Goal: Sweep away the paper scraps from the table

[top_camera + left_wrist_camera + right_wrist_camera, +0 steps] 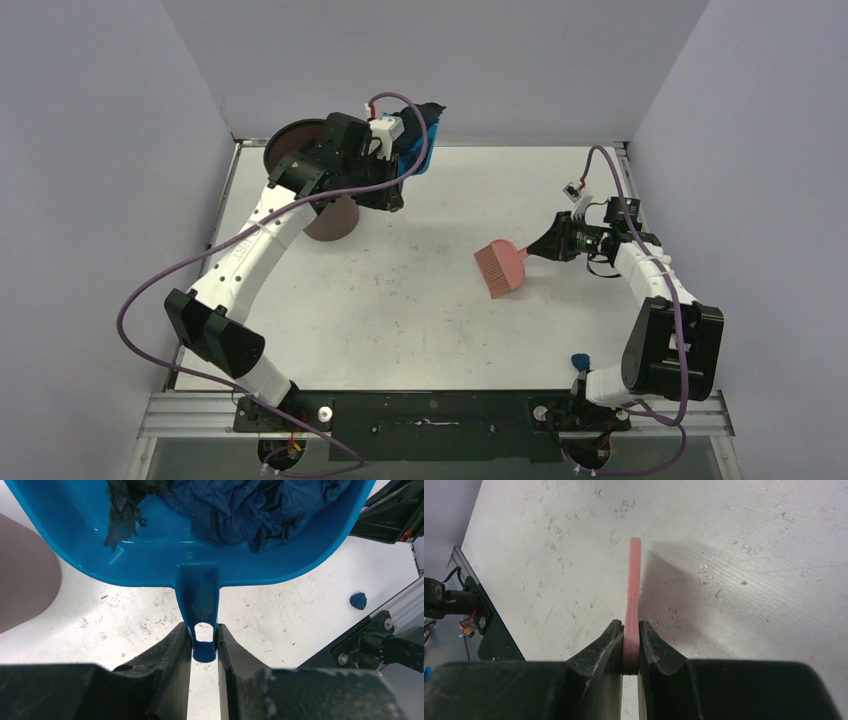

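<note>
My left gripper should release the blue dustpan on the table's bare middle (416,288), close to the bristles of the pink hand brush.
My left gripper (397,158) is shut on the handle (203,630) of the bright blue dustpan (422,140) and holds it raised at the back of the table (420,330), beside the brown bin. Dark blue and black paper scraps (250,510) lie inside the dustpan (150,555). One small dark blue scrap (579,360) lies on the table by the right arm's base; it also shows in the left wrist view (358,600). My right gripper (548,245) is shut on the handle (631,625) of the pink hand brush (503,268), whose bristles rest near the table's middle right.
A round brown bin (300,148) stands at the back left, just left of the dustpan; its side shows in the left wrist view (22,580). Grey walls close the back and sides. The metal rim (430,405) and the arm bases run along the near edge.
</note>
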Robot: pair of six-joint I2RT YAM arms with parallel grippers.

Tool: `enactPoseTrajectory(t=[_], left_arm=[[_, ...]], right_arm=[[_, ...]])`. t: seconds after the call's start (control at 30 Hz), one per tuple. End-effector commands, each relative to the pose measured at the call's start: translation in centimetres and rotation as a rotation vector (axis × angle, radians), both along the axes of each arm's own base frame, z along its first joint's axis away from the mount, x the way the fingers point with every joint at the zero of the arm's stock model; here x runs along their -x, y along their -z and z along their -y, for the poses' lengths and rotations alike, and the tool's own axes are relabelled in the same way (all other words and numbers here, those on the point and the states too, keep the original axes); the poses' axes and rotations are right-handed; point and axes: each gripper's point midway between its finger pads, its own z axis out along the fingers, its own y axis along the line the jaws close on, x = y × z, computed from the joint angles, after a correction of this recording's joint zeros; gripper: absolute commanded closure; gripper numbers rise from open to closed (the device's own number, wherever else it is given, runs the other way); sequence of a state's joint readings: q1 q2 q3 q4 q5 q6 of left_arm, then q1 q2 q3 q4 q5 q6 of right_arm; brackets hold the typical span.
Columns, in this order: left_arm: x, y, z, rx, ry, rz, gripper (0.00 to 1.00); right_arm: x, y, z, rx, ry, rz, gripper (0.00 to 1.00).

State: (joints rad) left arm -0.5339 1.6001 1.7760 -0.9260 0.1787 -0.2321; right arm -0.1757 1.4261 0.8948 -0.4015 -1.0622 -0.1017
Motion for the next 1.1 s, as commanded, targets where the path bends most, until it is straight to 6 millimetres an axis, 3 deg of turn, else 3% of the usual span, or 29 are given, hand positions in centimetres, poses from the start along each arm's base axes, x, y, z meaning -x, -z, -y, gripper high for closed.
enactPoseTrajectory(t=[0.0,0.1,0.23,0.3,0.33,0.5,0.83,0.97,1.07], left_arm=[[-1.6,-2.4,-1.3,0.077,-0.048,0.005,1.0],[-3.3,-3.5,-2.8,0.219,-0.108,-0.017,1.0],[-5.5,-6.1,-3.5,0.573,-0.123,-0.045,1.0],[-6.5,-8.5,-3.9,0.767,-0.107,-0.033,1.0],[-7.2,-11.0,-4.1,0.904,-0.093,-0.008,1.0],[-7.0,-13.6,-5.2,1.275,-0.047,-0.076,1.0],[-6.5,-11.7,-5.2,1.234,-0.085,-0.079,1.0],[-6.0,-10.2,-4.3,1.109,-0.108,-0.054,1.0],[-5.0,-7.5,-2.5,0.924,-0.104,-0.053,1.0]], right_arm=[[-0.8,-2.1,-0.1,0.024,-0.029,0.118,0.95],[-0.7,-2.2,-0.2,0.026,-0.032,0.123,0.95],[-0.6,-2.3,-0.4,0.028,-0.043,0.131,0.95],[-0.4,-2.3,-0.7,0.028,-0.054,0.132,0.95],[-0.3,-2.3,-0.8,0.027,-0.06,0.13,0.95],[-0.1,-2.3,-1.0,0.034,-0.072,0.133,0.95],[-0.1,-2.5,-1.2,0.041,-0.079,0.142,0.95],[-0.1,-2.5,-1.1,0.045,-0.078,0.144,0.95],[-0.1,-2.5,-1.1,0.046,-0.079,0.145,0.95]])
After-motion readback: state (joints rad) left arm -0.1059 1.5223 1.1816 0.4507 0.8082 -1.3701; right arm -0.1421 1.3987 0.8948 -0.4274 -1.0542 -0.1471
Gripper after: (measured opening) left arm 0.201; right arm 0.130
